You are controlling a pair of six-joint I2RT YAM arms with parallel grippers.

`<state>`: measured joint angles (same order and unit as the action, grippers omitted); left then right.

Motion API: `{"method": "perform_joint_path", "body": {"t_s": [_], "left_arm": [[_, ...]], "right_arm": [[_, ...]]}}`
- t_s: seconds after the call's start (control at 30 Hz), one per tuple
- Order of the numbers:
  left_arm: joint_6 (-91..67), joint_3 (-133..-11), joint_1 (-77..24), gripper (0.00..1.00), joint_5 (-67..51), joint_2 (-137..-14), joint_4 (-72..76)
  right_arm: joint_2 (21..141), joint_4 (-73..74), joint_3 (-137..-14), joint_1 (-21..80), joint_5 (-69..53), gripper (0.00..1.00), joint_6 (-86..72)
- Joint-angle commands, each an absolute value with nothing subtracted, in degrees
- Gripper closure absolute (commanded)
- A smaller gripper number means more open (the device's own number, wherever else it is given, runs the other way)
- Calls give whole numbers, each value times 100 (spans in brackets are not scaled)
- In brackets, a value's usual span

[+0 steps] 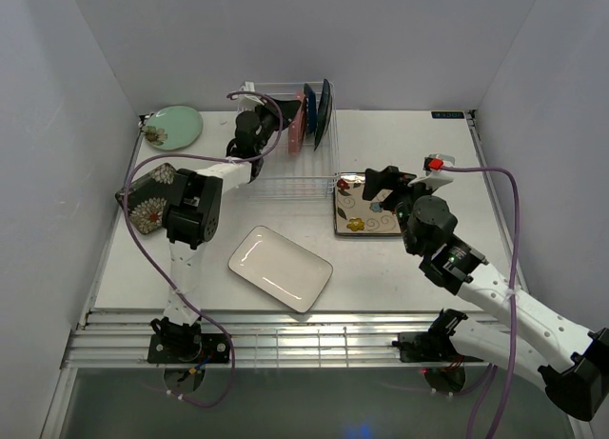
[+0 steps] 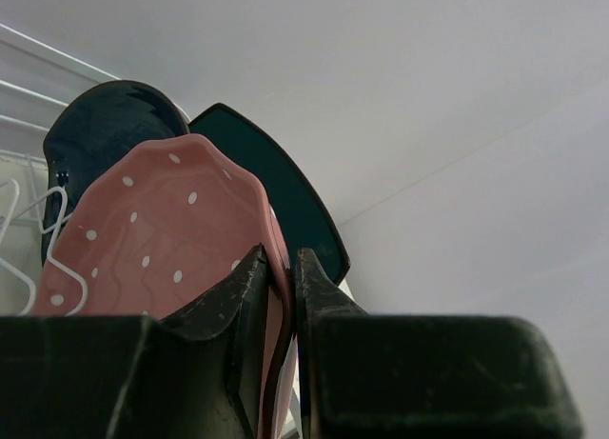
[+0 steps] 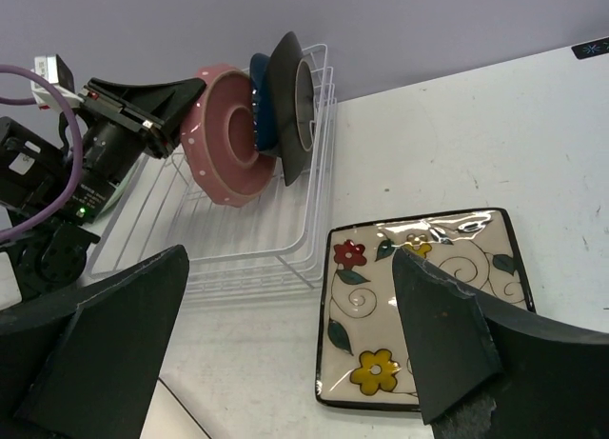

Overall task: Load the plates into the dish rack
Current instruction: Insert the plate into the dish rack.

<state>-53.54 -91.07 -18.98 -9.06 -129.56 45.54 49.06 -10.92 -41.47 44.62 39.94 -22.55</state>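
I will release the round pink dotted plate from my left gripper upright in the rack [image 1: 303, 124], close beside the dark blue plate.
The white wire dish rack [image 1: 285, 163] stands at the back. A dark blue plate [image 1: 310, 110] and a teal square plate [image 1: 324, 106] stand upright in it. My left gripper [image 1: 276, 120] is shut on the rim of the round pink dotted plate [image 2: 162, 239], holding it upright in the rack beside the blue one; the fingers [image 2: 249, 277] pinch its edge. My right gripper [image 3: 285, 306] is open and empty, hovering over the patterned square plate [image 3: 371, 315], which lies flat right of the rack.
A white rectangular plate [image 1: 280, 268] lies flat at front centre. A dark floral rectangular plate [image 1: 152, 196] lies at the left, partly under the left arm. A round pale green plate [image 1: 173, 127] lies in the back left corner. Walls close in on three sides.
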Motion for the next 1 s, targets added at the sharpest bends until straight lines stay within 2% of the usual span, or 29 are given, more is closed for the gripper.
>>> {"method": "perform_joint_path", "body": {"t_s": [0.0, 0.27, 0.5, 0.9, 0.97], "left_arm": [[-4905, -9562, -2048, 100, -669, -12709, 5186], [-4132, -10010, -2223, 100, -115, -13113, 5107], [-3674, -10880, -2224, 100, 342, -13570, 4263], [-3340, -11496, -2232, 100, 273, -13922, 3981], [-3279, -11531, -2233, 93, 272, -13948, 3981]], "right_arm": [[4939, -1160, -4412, 4474, 4078, 7, -2303], [5282, -1081, -4623, 4474, 3920, 7, -2347], [5335, -1002, -4685, 4474, 3858, 6, -2399], [5045, -958, -4456, 4474, 3946, 6, -2399], [4992, -958, -4430, 4474, 3938, 6, -2399]]}}
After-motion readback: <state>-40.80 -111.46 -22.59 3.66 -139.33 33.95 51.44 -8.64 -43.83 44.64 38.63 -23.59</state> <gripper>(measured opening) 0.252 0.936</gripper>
